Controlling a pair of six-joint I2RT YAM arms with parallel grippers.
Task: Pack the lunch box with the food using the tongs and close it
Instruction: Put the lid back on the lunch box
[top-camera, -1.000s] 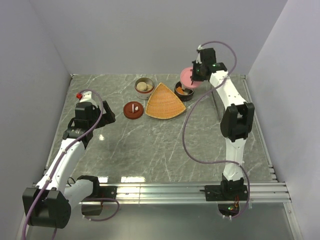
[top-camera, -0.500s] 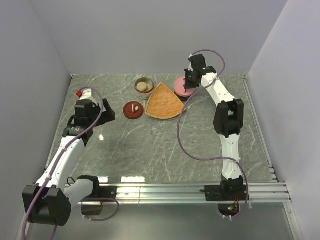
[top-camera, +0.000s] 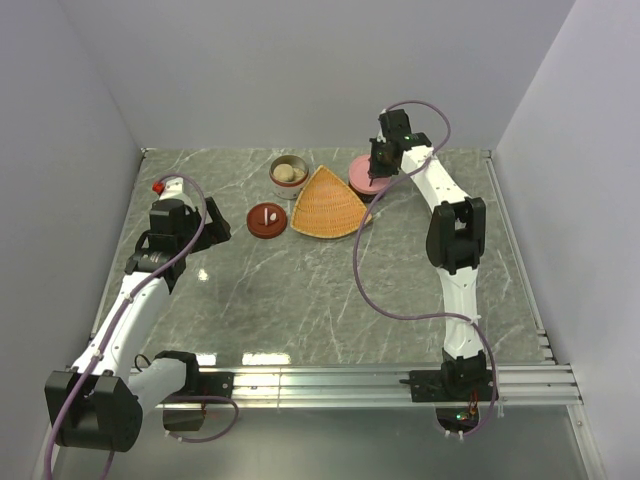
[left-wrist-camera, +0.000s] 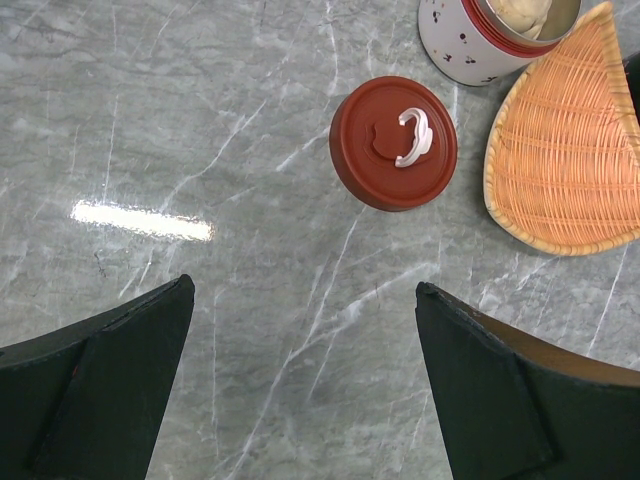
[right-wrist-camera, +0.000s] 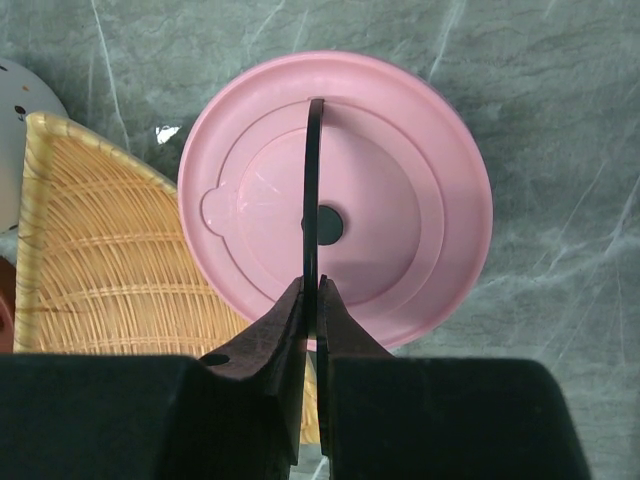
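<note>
The lunch box pot still stands open, so next the left gripper goes to the red lid's white loop (top-camera: 266, 215) (left-wrist-camera: 424, 134) and closes on its middle.
My right gripper (right-wrist-camera: 313, 285) is shut on a thin black strap standing on edge across the pink lid (right-wrist-camera: 400, 200). The pink lid (top-camera: 356, 172) lies flat at the back of the table, right of the woven tray, and covers what is beneath it. Pale beige lumps of food (left-wrist-camera: 525, 12) sit in a white, red-rimmed lunch box pot (top-camera: 288, 173). My left gripper (left-wrist-camera: 303, 300) hangs open over bare marble, short of a red lid (left-wrist-camera: 370, 170) with a white loop. The tongs are out of view.
An orange woven fan-shaped tray (top-camera: 328, 205) lies between the red lid (top-camera: 266, 219) and the pink lid, its edge (right-wrist-camera: 90, 260) touching the pink lid's rim. Grey walls close in the marble table (top-camera: 330, 290) on three sides.
The right arm has swung left and down, bringing the pink lid from a raised, tilted hold to flat over the black bowl of orange pieces. The left arm has not moved.
</note>
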